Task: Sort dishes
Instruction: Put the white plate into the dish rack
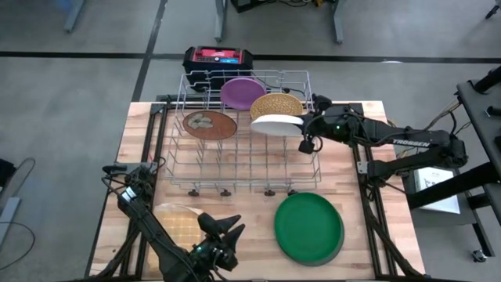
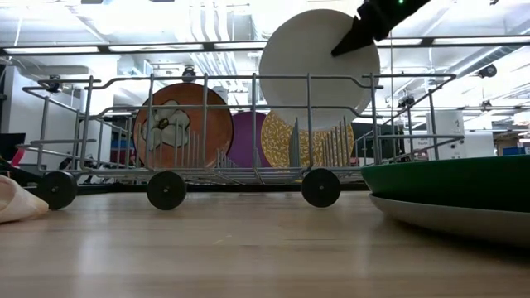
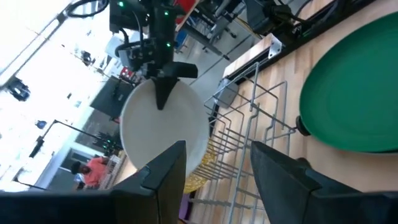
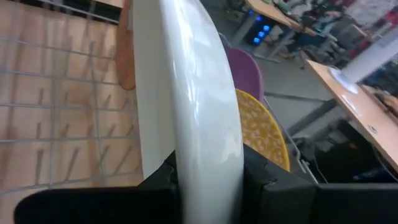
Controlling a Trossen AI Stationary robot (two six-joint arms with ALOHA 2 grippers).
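The white plate will go down on edge from my right gripper in the wire dish rack [image 1: 270, 140] just in front of the yellow plate.
A wire dish rack [image 1: 243, 133] stands at the table's far middle. In it, on edge, stand a brown blotched plate [image 1: 210, 124], a purple plate [image 1: 243, 92] and a yellow speckled plate [image 1: 275, 104]. My right gripper [image 1: 303, 124] is shut on a white plate [image 2: 319, 70], held over the rack's right part in front of the yellow plate. A green plate [image 1: 308, 225] lies on a grey plate [image 2: 447, 219] at the near right. My left gripper [image 1: 223, 231] stands open with nothing between its fingers, near the front edge, left of the green plate. My right gripper pinches the white plate's rim [image 2: 352, 45] at its upper right between its two fingers, one finger [image 4: 267, 180] on each face. The fingers come from the table's right side, slanting down. The plate hangs upright on edge, its lower part [image 2: 315, 124] below the rack's top rail.
A tan waffle cloth [image 1: 180, 223] lies at the near left, beside my left arm. A black and red box [image 1: 219, 59] sits behind the rack. Bare wood shows between the rack and the green plate.
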